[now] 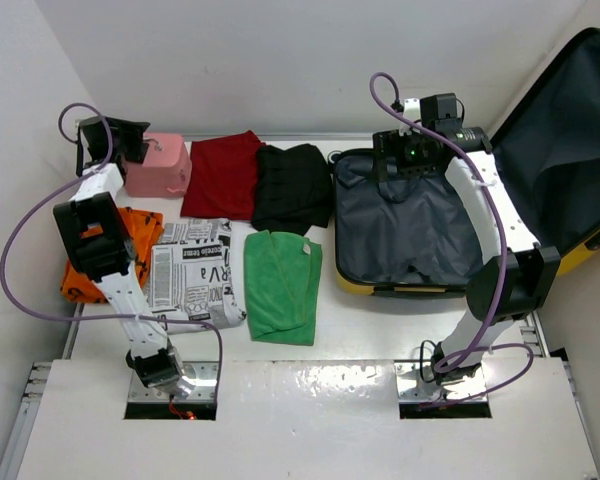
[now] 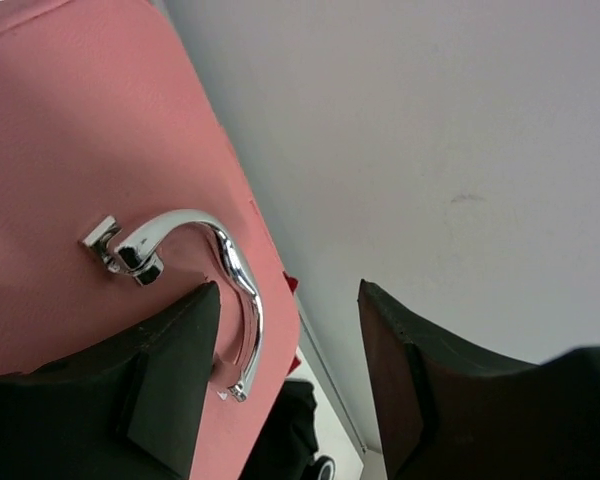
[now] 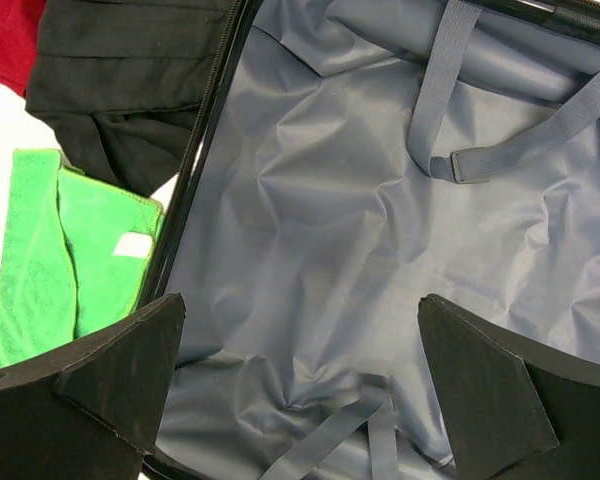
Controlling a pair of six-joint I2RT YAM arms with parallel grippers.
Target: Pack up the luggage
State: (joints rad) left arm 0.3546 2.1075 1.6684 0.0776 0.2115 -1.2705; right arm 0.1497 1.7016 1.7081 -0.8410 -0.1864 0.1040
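Observation:
My left gripper's open fingers are on both sides of the pink case's edge at a slant. I need to lift clear, straighten my left gripper and pinch the chrome handle (image 2: 242, 276).
The luggage (image 1: 420, 225) lies open at the right, a yellow shell with grey lining and its lid (image 1: 565, 130) propped against the wall. My right gripper (image 1: 402, 165) hovers open over its back left part. In the right wrist view the right gripper (image 3: 302, 305) spans only bare lining (image 3: 340, 200) and loose straps (image 3: 450, 100). My left gripper (image 1: 130, 145) is at the small pink case (image 1: 160, 165) at the back left. In the left wrist view the left gripper (image 2: 290, 300) is open. One finger (image 2: 170, 370) lies over the case top beside the chrome handle (image 2: 225, 260); the other stands past the case's edge.
Folded clothes lie between the arms: a red garment (image 1: 223, 172), a black garment (image 1: 292, 187), a green towel (image 1: 283, 283), a newspaper-print garment (image 1: 192, 270) and an orange one (image 1: 130, 235) under the left arm. White walls close in behind and at both sides.

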